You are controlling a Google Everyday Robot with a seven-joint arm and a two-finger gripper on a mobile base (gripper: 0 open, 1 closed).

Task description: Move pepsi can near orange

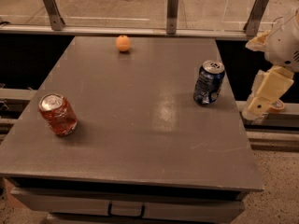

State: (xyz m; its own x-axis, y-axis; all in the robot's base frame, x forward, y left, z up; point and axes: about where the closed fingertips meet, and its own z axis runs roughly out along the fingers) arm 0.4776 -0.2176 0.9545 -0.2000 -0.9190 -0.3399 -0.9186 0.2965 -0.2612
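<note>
My gripper needs to move to the pepsi can next, and there it will close around its body (208, 87), a little below the middle.
The pepsi can (209, 82), dark blue with a silver top, stands upright near the right edge of the grey table (140, 125). The orange (123, 43) lies at the far middle of the table, well apart from the can. My gripper (266, 97), cream-coloured, hangs at the right edge of the view, off the table's right side and a little right of the pepsi can, not touching it. It holds nothing that I can see.
A red-orange can (58, 115) with a silver top stands upright near the table's left front. A rail with metal posts (172, 12) runs behind the table. A drawer handle (125, 211) shows below the front edge.
</note>
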